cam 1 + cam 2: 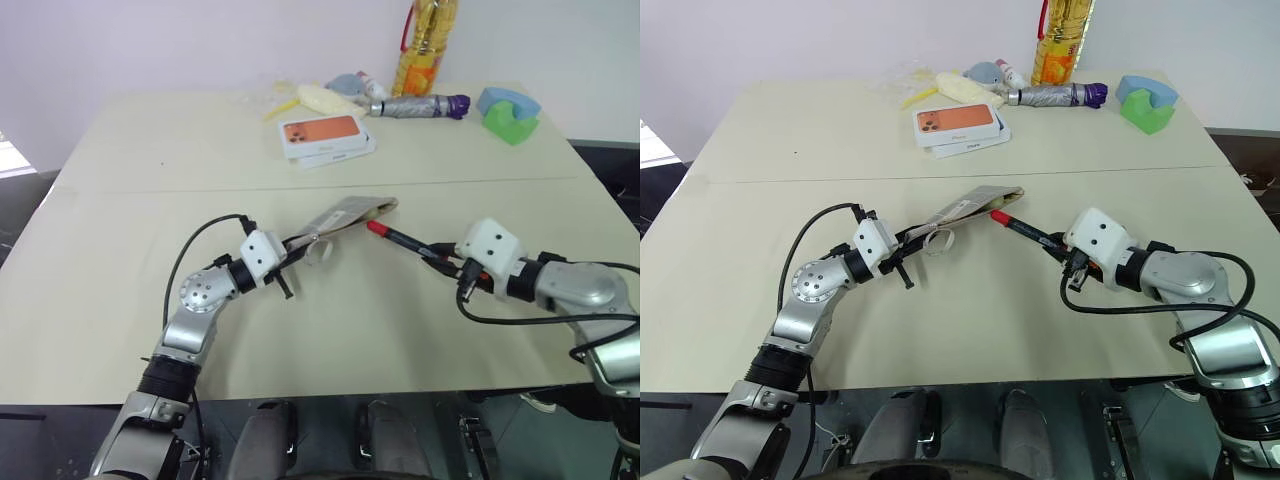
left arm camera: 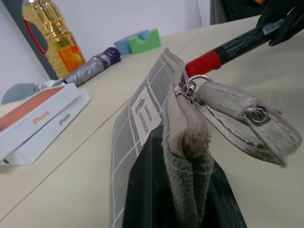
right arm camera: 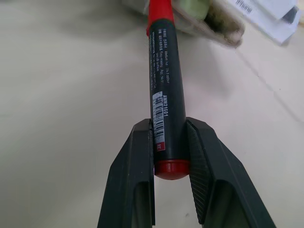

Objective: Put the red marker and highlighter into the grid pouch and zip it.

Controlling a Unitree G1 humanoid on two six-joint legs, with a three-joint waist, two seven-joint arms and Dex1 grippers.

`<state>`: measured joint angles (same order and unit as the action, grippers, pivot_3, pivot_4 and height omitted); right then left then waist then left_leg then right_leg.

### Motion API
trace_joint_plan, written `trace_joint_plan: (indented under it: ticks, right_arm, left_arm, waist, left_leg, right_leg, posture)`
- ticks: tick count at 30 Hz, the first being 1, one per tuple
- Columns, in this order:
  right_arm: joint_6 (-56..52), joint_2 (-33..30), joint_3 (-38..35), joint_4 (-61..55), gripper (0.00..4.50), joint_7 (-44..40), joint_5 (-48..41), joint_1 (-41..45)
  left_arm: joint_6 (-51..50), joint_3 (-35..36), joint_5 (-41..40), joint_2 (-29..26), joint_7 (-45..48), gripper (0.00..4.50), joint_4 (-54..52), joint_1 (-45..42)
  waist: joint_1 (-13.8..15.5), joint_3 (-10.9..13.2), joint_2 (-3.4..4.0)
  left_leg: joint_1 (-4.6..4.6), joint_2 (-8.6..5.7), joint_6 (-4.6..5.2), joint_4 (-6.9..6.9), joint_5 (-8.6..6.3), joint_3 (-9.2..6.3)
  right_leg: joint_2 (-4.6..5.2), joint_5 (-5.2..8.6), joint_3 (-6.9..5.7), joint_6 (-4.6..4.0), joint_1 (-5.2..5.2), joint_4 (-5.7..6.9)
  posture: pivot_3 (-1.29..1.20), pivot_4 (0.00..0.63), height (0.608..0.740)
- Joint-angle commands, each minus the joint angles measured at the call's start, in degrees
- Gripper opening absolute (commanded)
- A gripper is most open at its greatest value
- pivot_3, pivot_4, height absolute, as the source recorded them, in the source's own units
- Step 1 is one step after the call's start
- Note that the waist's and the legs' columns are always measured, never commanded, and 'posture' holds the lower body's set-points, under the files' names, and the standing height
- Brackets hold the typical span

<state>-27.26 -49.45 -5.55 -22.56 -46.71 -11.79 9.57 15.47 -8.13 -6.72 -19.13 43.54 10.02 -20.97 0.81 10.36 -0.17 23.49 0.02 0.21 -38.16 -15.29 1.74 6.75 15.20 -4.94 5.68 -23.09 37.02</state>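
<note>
Next, my right gripper lets go of the red marker inside the grid pouch's opening point(image 1: 381, 208) point(image 3: 203, 15), so that it ends up alongside the highlighter.
My left gripper point(image 1: 293, 250) is shut on one end of the grid pouch point(image 1: 345, 217) and holds it raised and slanting above the table. The pouch's label, ring pull point(image 2: 202, 78) and strap loop point(image 2: 247, 123) show close up in the left wrist view. My right gripper point(image 1: 445, 255) is shut on the rear end of the red marker point(image 1: 400, 238). Its red cap point(image 2: 204, 61) points at the pouch's open mouth and sits right beside the opening. Inside that mouth a yellow end of the highlighter point(image 3: 192, 7) shows.
Across the far side of the table stand an orange-and-white phone box point(image 1: 325, 137), a pale yellow object point(image 1: 325, 98), a folded grey umbrella point(image 1: 420, 106), an oil bottle point(image 1: 425, 45) and blue and green blocks point(image 1: 510, 112). Bare table point(image 1: 350, 330) lies below both grippers.
</note>
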Motion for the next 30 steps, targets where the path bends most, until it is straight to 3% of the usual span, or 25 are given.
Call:
trace_joint_plan:
  ticks: [1, 18, 30]
  right_arm:
    - [0.4, -1.0, -1.9, -1.4, 0.42, 0.1, -0.2, 0.8]
    - [1.1, -1.9, 1.5, -1.1, 0.42, -0.8, 1.9, 2.7]
    - [2.2, -4.9, 12.5, -6.3, 0.42, -4.9, 9.0, 8.6]
  left_arm:
    - [1.3, 0.1, -0.3, 0.0, 0.3, 0.00, -1.1, -0.5]
    - [2.3, -0.7, -0.1, -0.1, 1.9, 0.00, -1.6, -0.1]
    - [3.7, -4.7, 0.0, -1.0, 7.3, 0.00, -3.6, -0.3]
  waist:
    - [0.0, 0.0, 0.00]
    - [0.0, 0.0, 0.00]
    - [0.0, 0.0, 0.00]
  left_leg:
    - [0.00, 0.00, 0.00, 0.00, 0.00, 0.00]
    - [0.00, 0.00, 0.00, -0.01, 0.00, 0.00]
    - [0.00, 0.00, 0.00, -0.02, 0.00, -0.01]
  right_leg:
    - [0.00, 0.00, 0.00, 0.00, 0.00, 0.00]
    - [0.00, 0.00, 0.00, 0.00, 0.00, 0.00]
    - [0.00, 0.00, -0.01, 0.00, 0.00, 0.00]
  posture:
    - [0.00, 0.150, 0.740]
    - [0.00, 0.150, 0.740]
    - [0.00, 0.150, 0.740]
